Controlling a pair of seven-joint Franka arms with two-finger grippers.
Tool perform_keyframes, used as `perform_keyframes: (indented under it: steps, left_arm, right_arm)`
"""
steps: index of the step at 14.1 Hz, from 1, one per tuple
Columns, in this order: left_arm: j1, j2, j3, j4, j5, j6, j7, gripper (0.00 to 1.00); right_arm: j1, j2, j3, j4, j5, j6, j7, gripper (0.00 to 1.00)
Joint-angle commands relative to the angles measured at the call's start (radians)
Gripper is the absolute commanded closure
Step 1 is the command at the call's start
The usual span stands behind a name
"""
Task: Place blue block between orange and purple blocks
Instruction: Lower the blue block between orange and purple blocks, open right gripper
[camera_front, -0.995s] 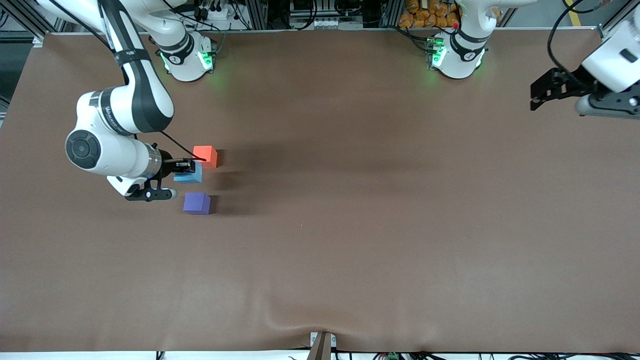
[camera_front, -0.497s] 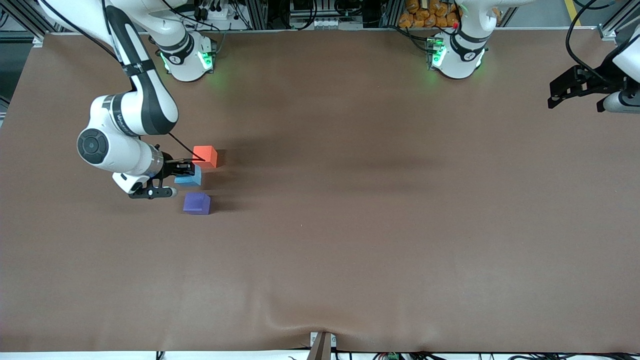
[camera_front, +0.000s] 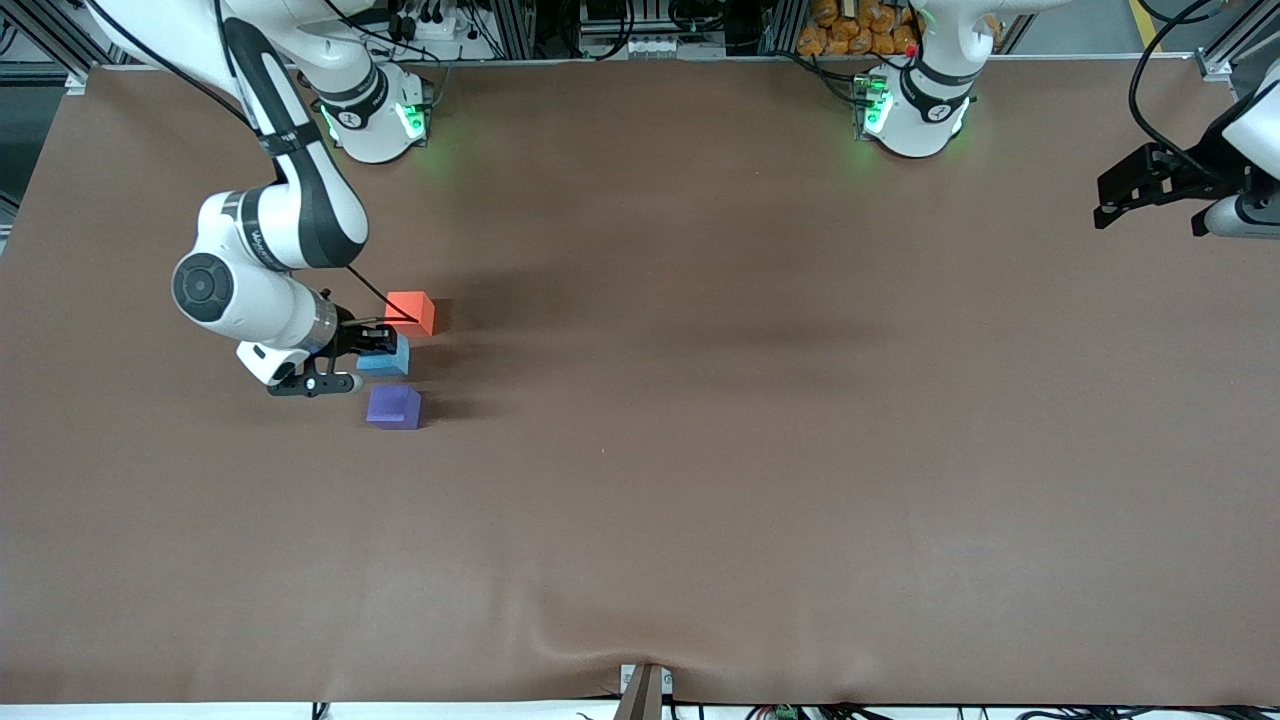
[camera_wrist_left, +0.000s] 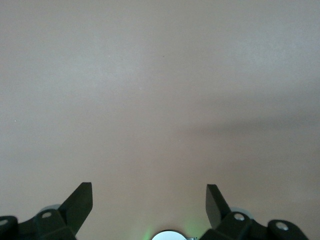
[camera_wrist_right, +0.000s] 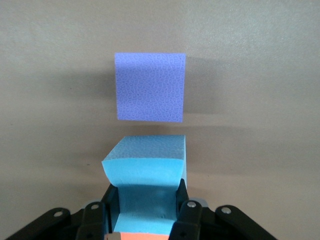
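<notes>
My right gripper needs to put the blue block down on the brown table cover in the gap (camera_front: 404, 359) (camera_wrist_right: 148, 161) between the orange and purple blocks.
My right gripper (camera_front: 378, 347) is shut on the blue block (camera_front: 390, 358), squeezing its sides. It holds it low between the orange block (camera_front: 411, 311) and the purple block (camera_front: 394, 406). In the right wrist view the blue block (camera_wrist_right: 145, 172) sits between the fingers (camera_wrist_right: 183, 202), with the purple block (camera_wrist_right: 150, 93) just past it and a strip of the orange block (camera_wrist_right: 140, 236) at the frame's edge. My left gripper (camera_front: 1150, 186) is open and empty, waiting high over the left arm's end of the table; in its own wrist view the gripper (camera_wrist_left: 149, 200) shows only bare table.
The brown table cover (camera_front: 700, 450) has a slight wrinkle at the edge nearest the front camera. Both arm bases stand along the table's edge farthest from that camera.
My right gripper has moved the blue block a little toward the table's middle and lower, bringing it more in line between the orange and purple blocks. The left gripper drifted slightly outward.
</notes>
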Motion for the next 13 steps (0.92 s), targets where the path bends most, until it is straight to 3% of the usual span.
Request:
perform_keyframes:
  steps: [1,13]
  left_arm:
    - [0.001,0.022,-0.002,0.006,-0.001,0.009,-0.003,0.0]
    - [0.036,0.019,0.004,0.035,-0.007,-0.002,0.0,0.0]
  right_arm:
    - [-0.008,0.009,0.01,-0.029,0.003,0.049,-0.019,1.0]
    - [0.023,0.075,0.016,-0.074,0.054,0.187,-0.016,1.0]
